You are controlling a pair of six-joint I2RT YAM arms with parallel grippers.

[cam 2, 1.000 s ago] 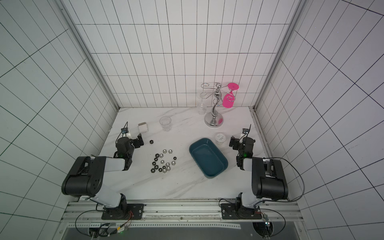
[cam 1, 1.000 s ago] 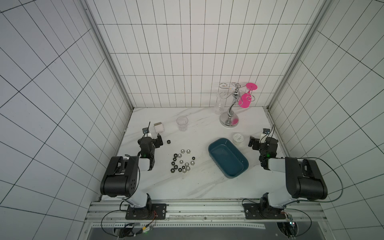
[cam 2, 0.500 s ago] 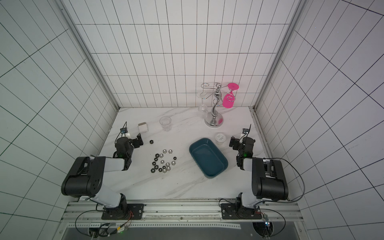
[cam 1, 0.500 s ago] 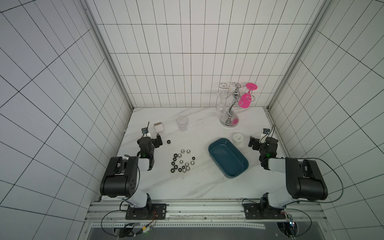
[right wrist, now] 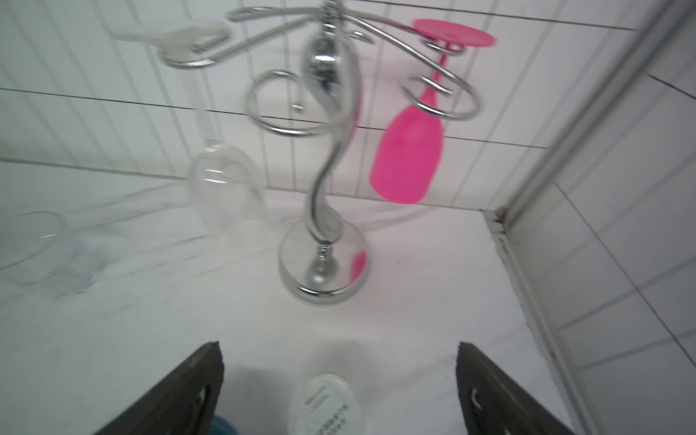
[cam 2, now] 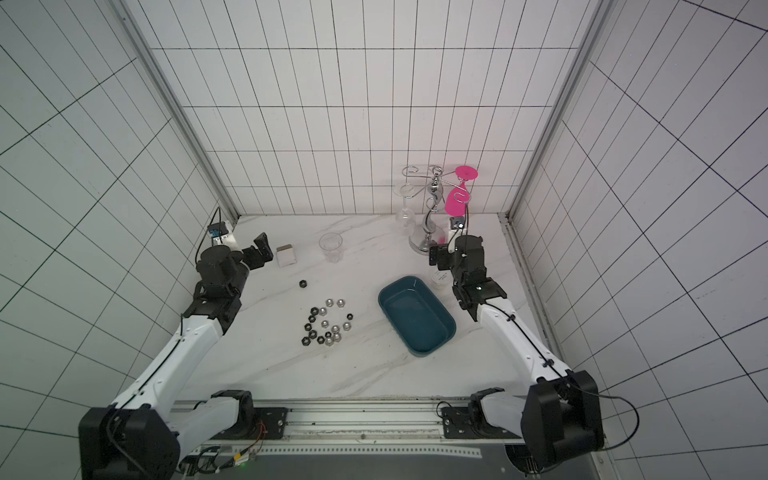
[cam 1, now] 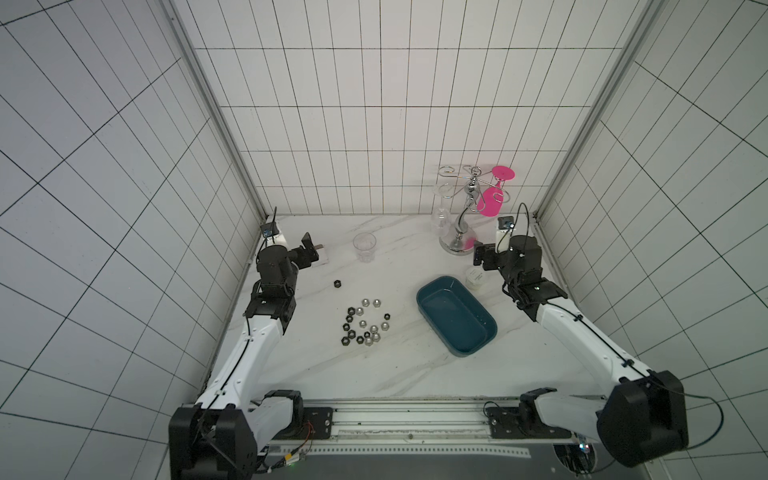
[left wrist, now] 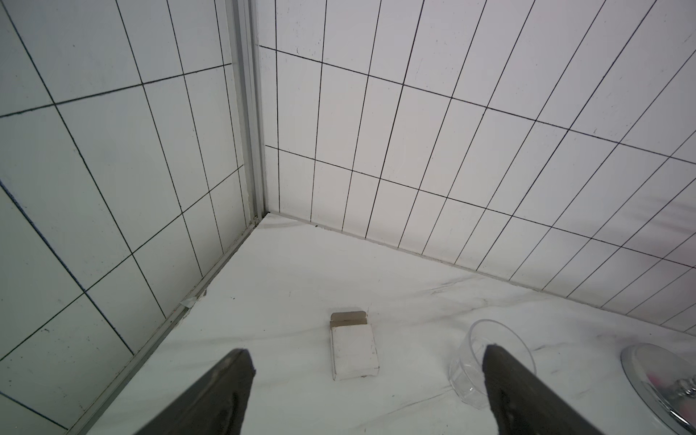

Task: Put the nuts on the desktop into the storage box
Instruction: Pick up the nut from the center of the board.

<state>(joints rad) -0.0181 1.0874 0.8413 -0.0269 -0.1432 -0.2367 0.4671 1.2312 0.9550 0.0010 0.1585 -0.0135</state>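
Next, my left gripper moves to the black nut that lies apart behind the cluster and closes on the nut's sides (cam 1: pixel 337 284).
Several small black and silver nuts (cam 1: pixel 365 323) (cam 2: pixel 328 323) lie clustered on the white marble desktop (cam 1: pixel 395 374), left of the dark teal storage box (cam 1: pixel 457 322) (cam 2: pixel 417 320). One black nut (cam 1: pixel 338 284) (cam 2: pixel 303 284) lies apart, further back. The storage box holds nothing I can see. My left gripper (cam 1: pixel 309 249) (left wrist: pixel 365 352) hovers open at the back left, behind the nuts, with nothing between its fingers. Open too, my right gripper (cam 1: pixel 478 257) (right wrist: pixel 339 346) hangs behind the box's far right corner. No nuts show in either wrist view.
A small white carton (cam 2: pixel 286 255) (left wrist: pixel 354 354) and a clear cup (cam 1: pixel 364 247) (left wrist: pixel 474 369) stand ahead of the left gripper. A chrome rack (cam 1: pixel 459 243) (right wrist: pixel 324 263) with a clear and a pink glass (cam 1: pixel 490 201) stands back right. A white jar (cam 1: pixel 473 276) (right wrist: pixel 327 403) sits under the right gripper.
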